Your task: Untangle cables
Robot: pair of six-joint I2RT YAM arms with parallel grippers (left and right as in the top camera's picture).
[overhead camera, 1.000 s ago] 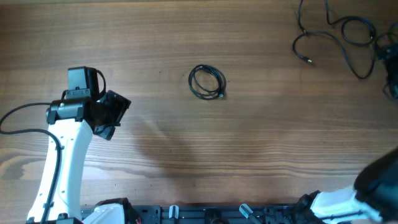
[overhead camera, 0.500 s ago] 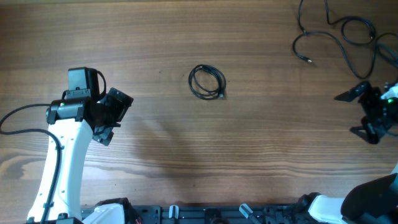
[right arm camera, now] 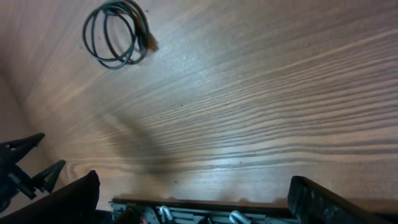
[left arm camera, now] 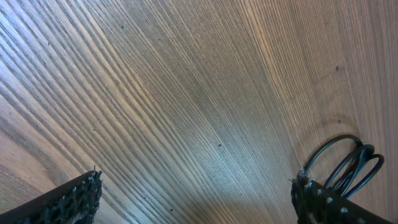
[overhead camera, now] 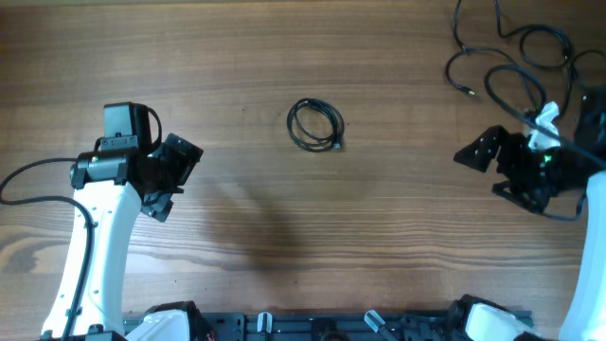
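Observation:
The near side of the small black coil (overhead camera: 293, 134) (left arm camera: 334, 185), across from the loose black strands of cable in the far corner, will be gripped by my left gripper as it closes.
One of the cables is a small black coil (overhead camera: 314, 124) lying on the wooden table near the middle. The left wrist view shows the coil (left arm camera: 345, 165) at lower right, and the right wrist view has it (right arm camera: 118, 34) at upper left. More cables (overhead camera: 530, 43) curl as loose black strands at the far right corner, one plug end (overhead camera: 467, 92) pointing right and towards the front. My left gripper (overhead camera: 178, 178) is open and empty, well left of the coil. My right gripper (overhead camera: 487, 170) is open and empty too, right of the coil and just below the loose strands.
A dark rail with metal fittings (right arm camera: 186, 211) runs along the table's front edge. The left arm's white link (overhead camera: 95, 246) rises from the front left. The right arm's own thick wire loops above its gripper, close to the loose strands.
The right arm has swung in from the right edge and moved left over the table, jaws open. The left gripper's jaws spread a little wider; that arm otherwise stayed put.

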